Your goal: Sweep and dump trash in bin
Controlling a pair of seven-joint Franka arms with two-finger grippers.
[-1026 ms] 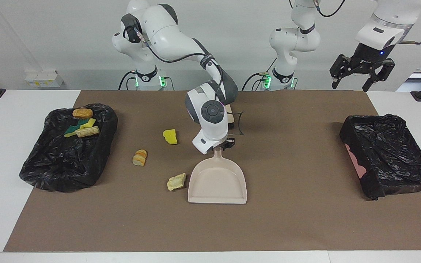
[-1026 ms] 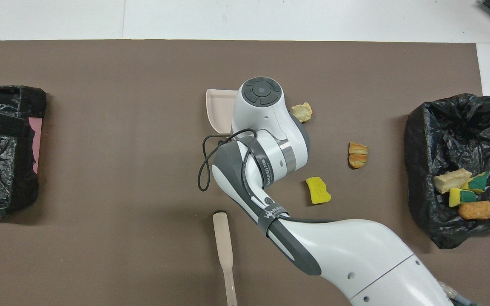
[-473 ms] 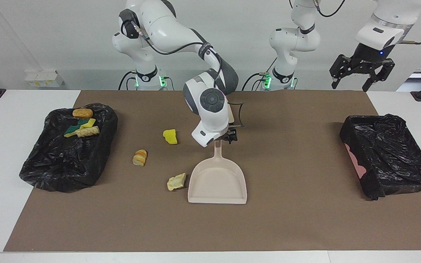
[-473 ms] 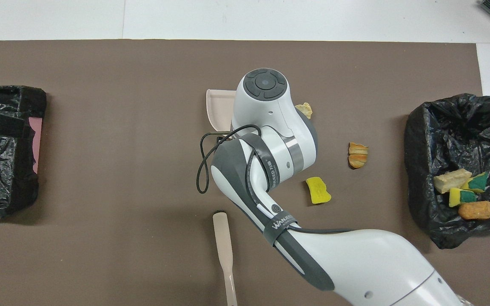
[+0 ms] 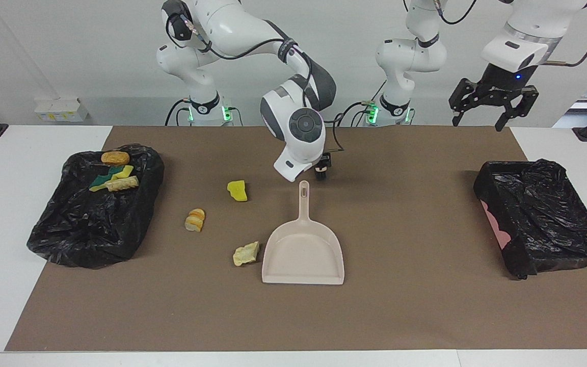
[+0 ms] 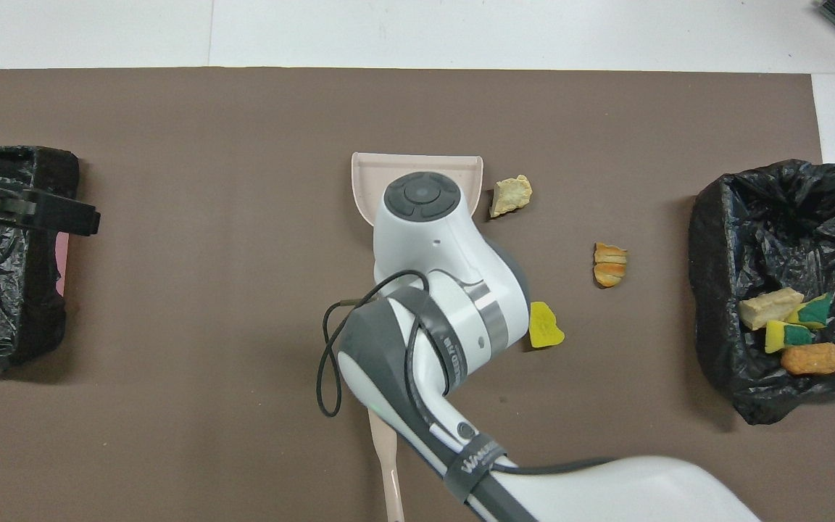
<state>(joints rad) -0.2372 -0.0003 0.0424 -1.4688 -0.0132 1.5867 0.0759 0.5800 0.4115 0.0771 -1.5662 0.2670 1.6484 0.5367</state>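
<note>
Next, I move my right gripper off the dustpan and grip the narrow part (image 6: 391,478) of the beige brush handle to sweep the trash.
Three bits of trash lie on the brown mat: a yellow sponge chunk (image 5: 237,190) (image 6: 548,328), a sliced bread lump (image 5: 195,219) (image 6: 610,264), and a tan lump (image 5: 246,253) (image 6: 512,196) just beside the beige dustpan (image 5: 303,255) (image 6: 381,170). Several more bits (image 5: 114,176) (image 6: 787,326) lie in the black-lined bin (image 5: 95,229) (image 6: 722,239) at the right arm's end. My right gripper (image 5: 322,172) is open and empty, raised just above the tip of the dustpan's handle. My left gripper (image 5: 487,109) (image 6: 33,210) is open, high over the other bin.
A second black-lined bin (image 5: 543,214) (image 6: 4,290) stands at the left arm's end, with no trash showing in it. The beige brush handle (image 6: 388,464) lies on the mat nearer to the robots than the dustpan, mostly under my right arm.
My right gripper has let go of the dustpan's handle and risen, drawing back toward the robots. The dustpan stays flat on the mat. My left gripper has shifted slightly toward the middle.
</note>
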